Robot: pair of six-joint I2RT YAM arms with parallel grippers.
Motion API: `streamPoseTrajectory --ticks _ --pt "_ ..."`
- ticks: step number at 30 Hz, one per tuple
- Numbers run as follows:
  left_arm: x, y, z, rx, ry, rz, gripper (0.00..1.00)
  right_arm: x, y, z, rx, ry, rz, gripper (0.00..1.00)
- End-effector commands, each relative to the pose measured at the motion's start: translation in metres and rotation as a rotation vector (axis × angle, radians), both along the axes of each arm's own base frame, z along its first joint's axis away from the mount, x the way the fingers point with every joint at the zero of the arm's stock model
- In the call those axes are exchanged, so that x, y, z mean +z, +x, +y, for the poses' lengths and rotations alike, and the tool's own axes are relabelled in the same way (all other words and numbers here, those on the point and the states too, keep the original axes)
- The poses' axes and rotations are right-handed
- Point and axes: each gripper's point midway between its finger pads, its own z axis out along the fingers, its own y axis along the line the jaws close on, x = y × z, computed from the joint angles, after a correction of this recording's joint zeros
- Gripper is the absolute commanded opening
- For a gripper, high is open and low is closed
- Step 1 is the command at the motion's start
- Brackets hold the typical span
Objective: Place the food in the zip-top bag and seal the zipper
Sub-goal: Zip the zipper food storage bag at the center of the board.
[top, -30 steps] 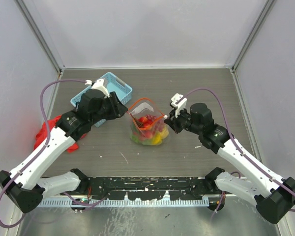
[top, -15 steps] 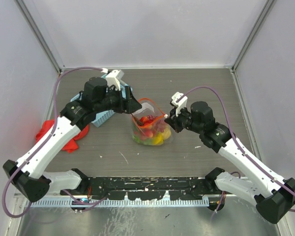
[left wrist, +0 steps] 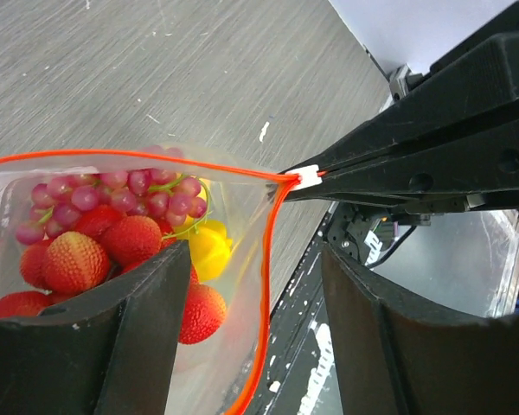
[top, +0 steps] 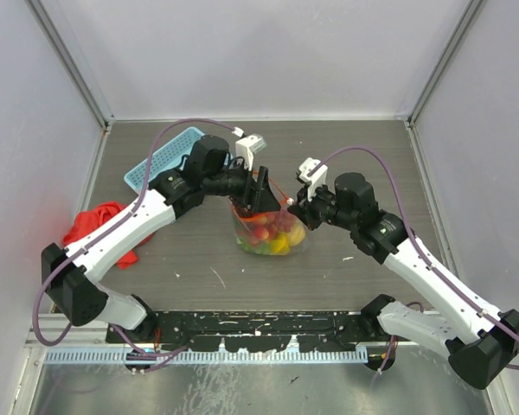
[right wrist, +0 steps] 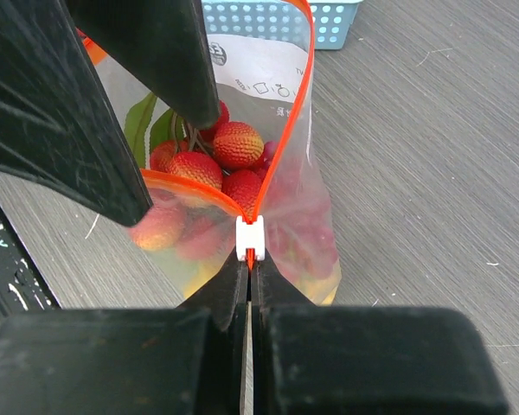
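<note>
Right fingers crowd the white slider; they should open, pinch the zipper end (right wrist: 250, 258) behind it before my left gripper pulls it.
The zip-top bag (top: 272, 235) stands open mid-table with the food in it: red lychees (left wrist: 73, 259), reddish grapes (left wrist: 112, 194) and a yellow lemon (left wrist: 209, 251). My right gripper (top: 292, 207) is shut on the end of the red-orange zipper (left wrist: 265, 306), just behind its white slider (right wrist: 250, 239). My left gripper (top: 261, 194) is open over the bag's mouth. In the left wrist view its fingers (left wrist: 112, 346) straddle the zipper edge near the slider (left wrist: 305, 177), one inside the mouth, one outside. The peach is not visible.
A light-blue mesh basket (top: 160, 160) lies at the back left under the left arm. A red cloth (top: 95, 226) lies at the left edge. A black and white rail (top: 259, 327) runs along the near edge.
My left arm has swung right from over the basket to the bag's mouth, its open fingers now around the zipper edge. The right gripper has held its pinch in place.
</note>
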Motion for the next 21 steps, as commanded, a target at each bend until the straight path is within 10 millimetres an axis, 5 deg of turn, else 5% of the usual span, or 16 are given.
streamPoseTrajectory --ticks 1,11,18,21 --pt "0.030 -0.003 -0.017 -0.097 -0.083 -0.110 0.61 0.045 0.005 0.010 0.053 0.051 -0.105 0.01" --pt "0.009 -0.008 -0.028 -0.167 -0.057 -0.111 0.50 0.044 0.002 0.014 0.101 0.025 -0.090 0.01" --pt "0.007 -0.004 -0.029 -0.162 -0.064 -0.149 0.05 0.041 0.001 0.014 0.114 0.016 -0.061 0.07" --pt "0.012 -0.005 -0.030 -0.158 -0.098 -0.174 0.00 0.041 0.000 0.010 0.107 0.017 -0.063 0.22"
